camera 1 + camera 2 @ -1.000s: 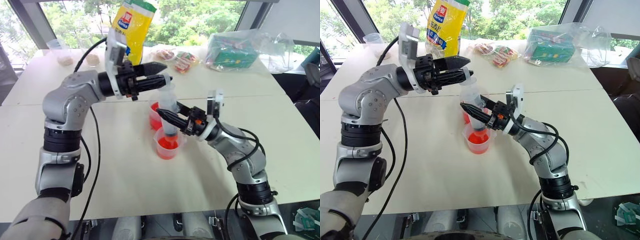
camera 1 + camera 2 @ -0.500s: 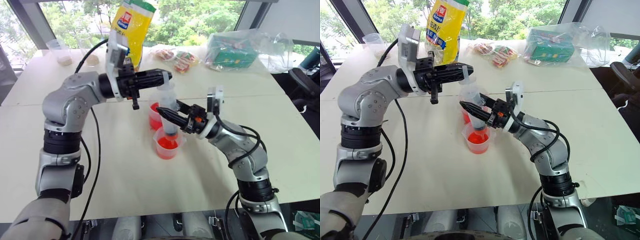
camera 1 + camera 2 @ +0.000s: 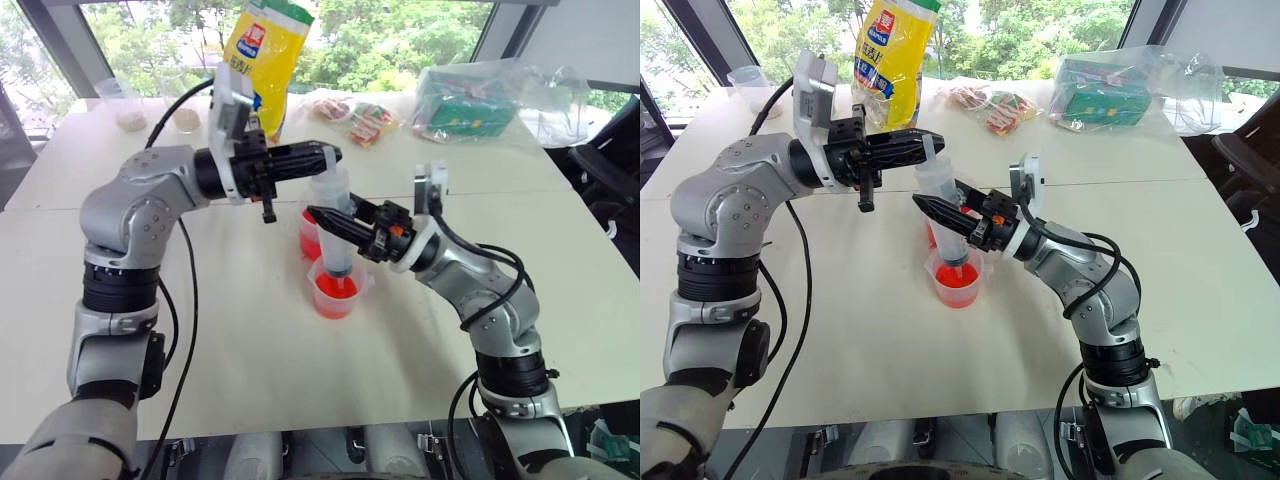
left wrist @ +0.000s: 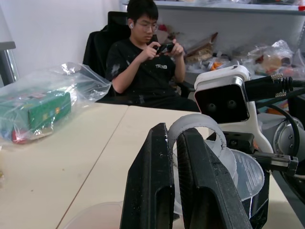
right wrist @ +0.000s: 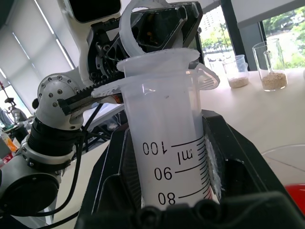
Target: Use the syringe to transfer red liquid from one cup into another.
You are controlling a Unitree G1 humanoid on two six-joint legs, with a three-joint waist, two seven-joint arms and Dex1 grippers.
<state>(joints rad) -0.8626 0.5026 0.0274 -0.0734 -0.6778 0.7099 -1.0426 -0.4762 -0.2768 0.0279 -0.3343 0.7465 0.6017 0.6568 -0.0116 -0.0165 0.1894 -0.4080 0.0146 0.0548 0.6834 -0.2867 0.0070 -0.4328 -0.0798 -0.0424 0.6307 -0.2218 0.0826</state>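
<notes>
Next, my right gripper sets the clear syringe on the white table (image 3: 437, 272) under my right arm, beside the cups.
The clear syringe (image 3: 337, 228) stands nearly upright over the middle of the white table (image 3: 250, 350). My right gripper (image 3: 322, 219) is shut on its barrel (image 5: 171, 152), where the printed scale shows. Reaching in from the left, my left gripper (image 3: 328, 155) is shut on the white plunger ring (image 4: 193, 128) at the top. The syringe's lower end dips inside the rim of the shorter, flared cup (image 3: 335, 295), which holds red liquid (image 3: 956, 283). I cannot tell if the tip touches the liquid. Just behind it stands the taller cup (image 3: 308, 232), also with red contents.
A yellow snack bag (image 3: 265, 50), loose snack packets (image 3: 355, 115) and a green box in a plastic bag (image 3: 465, 100) lie along the table's far side. Two clear cups of grain (image 3: 125, 105) stand at the far left. A seated person (image 4: 147, 62) is beyond the table.
My left gripper's fingers, open around the plunger ring a second ago, have closed on it. The right gripper keeps its hold on the barrel.
</notes>
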